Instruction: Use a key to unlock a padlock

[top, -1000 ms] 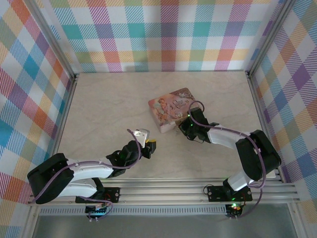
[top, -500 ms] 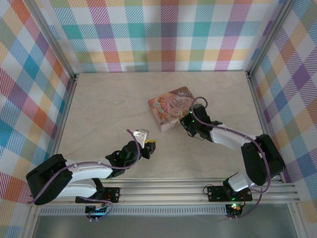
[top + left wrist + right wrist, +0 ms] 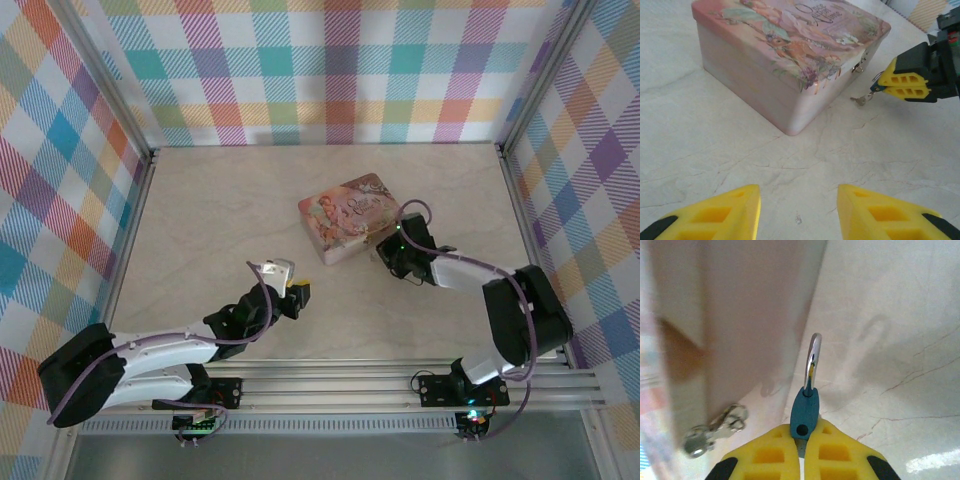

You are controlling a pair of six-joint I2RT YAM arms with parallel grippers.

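Note:
Next, I release the padlock on the table (image 3: 273,312) between my left gripper and the front rail with my right gripper.
My right gripper (image 3: 805,435) is shut on the padlock (image 3: 805,410), a tiny lock with a blue body. Its silver shackle (image 3: 813,355) points away from the fingers, just off the tin's side wall. The tin's silver metal clasp is fixed on that wall, left of the fingers. In the left wrist view the clasp sits just left of the right gripper's yellow fingers (image 3: 905,82). My left gripper (image 3: 799,200) is open with nothing between its fingers, low over the table in front of the tin.
The pink picture-printed tin (image 3: 345,218) stands mid-table with its lid down, a small metal clasp (image 3: 858,65) on its side. From above, the left gripper (image 3: 295,290) is near the tin's front corner and the right gripper (image 3: 390,250) at its right side. Checked walls enclose the table.
The right gripper has drawn a little to the right along the tin's side. The left gripper has shifted slightly left and closer to the base. The tin has barely moved.

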